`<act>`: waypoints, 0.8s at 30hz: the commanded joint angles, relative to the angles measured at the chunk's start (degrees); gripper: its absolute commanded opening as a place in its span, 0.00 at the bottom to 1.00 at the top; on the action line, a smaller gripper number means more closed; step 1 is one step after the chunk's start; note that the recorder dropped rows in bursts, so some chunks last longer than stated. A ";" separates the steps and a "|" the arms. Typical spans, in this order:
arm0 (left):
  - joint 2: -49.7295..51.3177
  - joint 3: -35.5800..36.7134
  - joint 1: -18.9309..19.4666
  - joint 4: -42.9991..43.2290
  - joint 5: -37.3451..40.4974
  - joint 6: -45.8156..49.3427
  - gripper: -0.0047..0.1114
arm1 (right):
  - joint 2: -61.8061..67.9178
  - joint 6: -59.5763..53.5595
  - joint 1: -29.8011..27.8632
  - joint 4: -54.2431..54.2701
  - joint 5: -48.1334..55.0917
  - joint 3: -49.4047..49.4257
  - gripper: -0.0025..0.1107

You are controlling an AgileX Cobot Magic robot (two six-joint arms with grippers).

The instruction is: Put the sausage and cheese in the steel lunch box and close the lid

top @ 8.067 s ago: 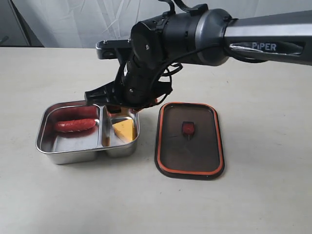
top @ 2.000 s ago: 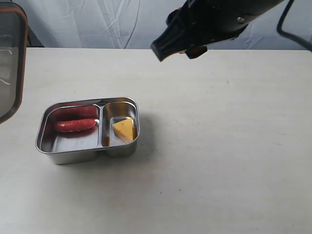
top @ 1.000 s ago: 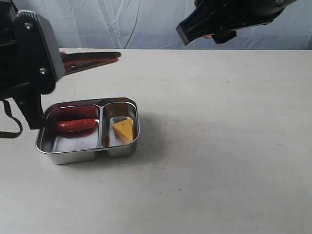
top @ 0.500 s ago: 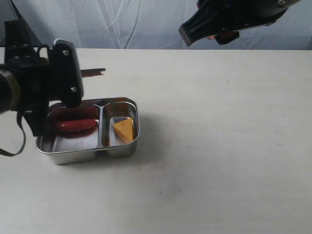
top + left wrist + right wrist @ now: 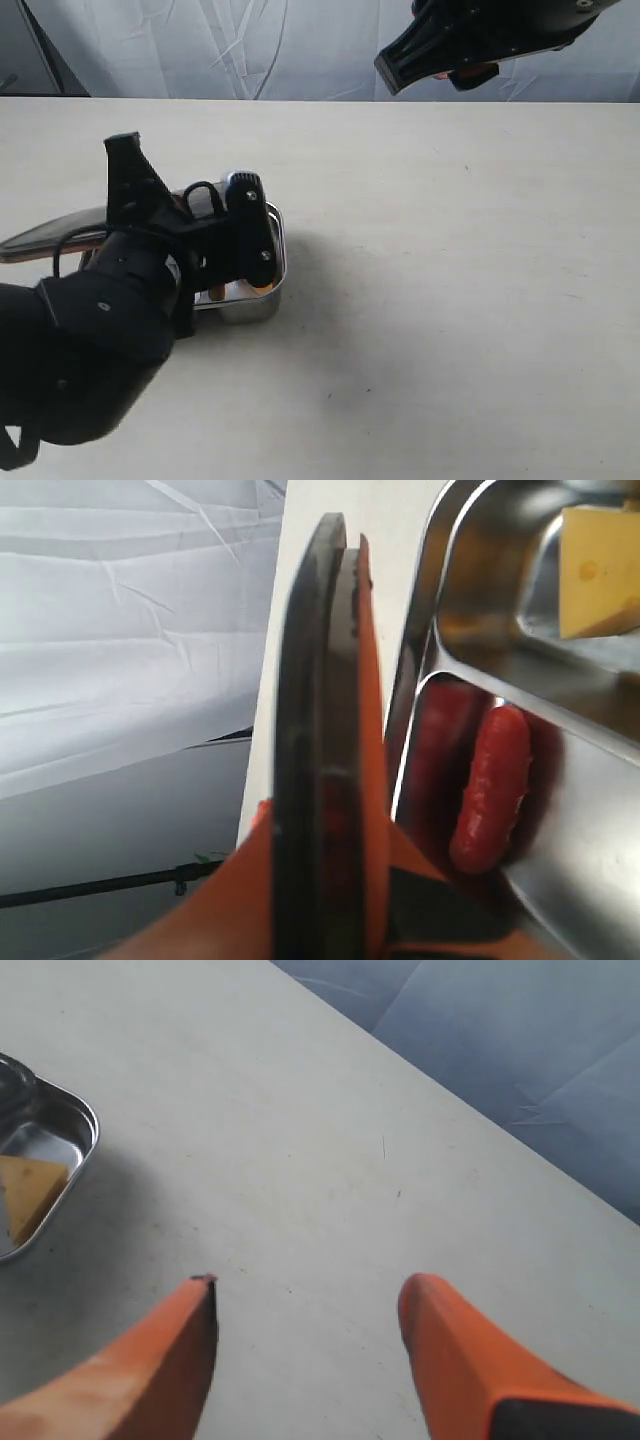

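I need to use my left gripper to let go of the dark lid across the top of the steel lunch box (image 5: 170,259) (image 5: 560,775), over the sausage and cheese. The lid still hangs tilted above the box's side.
My left gripper (image 5: 325,885) is shut on the dark lid (image 5: 318,720), which shows edge-on with its orange seal facing the steel lunch box (image 5: 428,630). The lid hangs tilted just above the box's outer side. The red sausage (image 5: 490,790) lies in the larger compartment and the yellow cheese (image 5: 600,570) in the smaller one. In the exterior view the left arm covers most of the box (image 5: 250,305), and the lid (image 5: 60,233) sticks out to the left. My right gripper (image 5: 305,1295) is open and empty, raised at the far right (image 5: 455,73).
The pale table (image 5: 450,300) stretches to the right of the box. A grey-white cloth backdrop (image 5: 250,50) hangs behind the far edge. The right wrist view catches the box's corner (image 5: 75,1110) and the cheese (image 5: 25,1205).
The left arm has swung to the right, bringing the lid low over the box and hiding the sausage in the exterior view. The right arm has risen and moved aside.
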 commanded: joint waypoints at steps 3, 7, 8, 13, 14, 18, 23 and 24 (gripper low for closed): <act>4.30 -0.22 -2.12 2.14 2.87 -6.27 0.04 | -0.38 0.23 -0.15 -0.80 0.23 0.12 0.51; 7.38 -0.22 -2.12 7.20 4.39 -7.79 0.04 | -0.38 0.23 -0.15 -0.80 0.23 0.12 0.51; 8.10 -0.22 -2.12 8.37 4.76 -8.46 0.04 | -0.38 0.23 -0.15 -0.80 0.23 0.12 0.51; 11.59 -0.22 -2.12 9.28 4.87 -9.40 0.04 | -0.38 0.32 -0.15 -0.57 0.82 0.12 0.51; 11.94 -0.22 -2.12 9.56 4.87 -10.43 0.04 | -0.38 0.32 -0.15 -0.57 0.82 0.12 0.51; 14.42 -0.22 -2.12 7.65 1.24 -13.31 0.04 | -0.38 0.32 -0.15 -0.34 0.82 0.12 0.51; 14.53 -0.22 -2.12 6.75 -0.44 -14.53 0.04 | -0.38 0.32 -0.15 -0.56 0.82 0.12 0.51; 14.53 -0.22 -2.12 6.75 -1.32 -14.53 0.04 | -0.38 0.32 -0.15 -0.56 0.82 0.12 0.51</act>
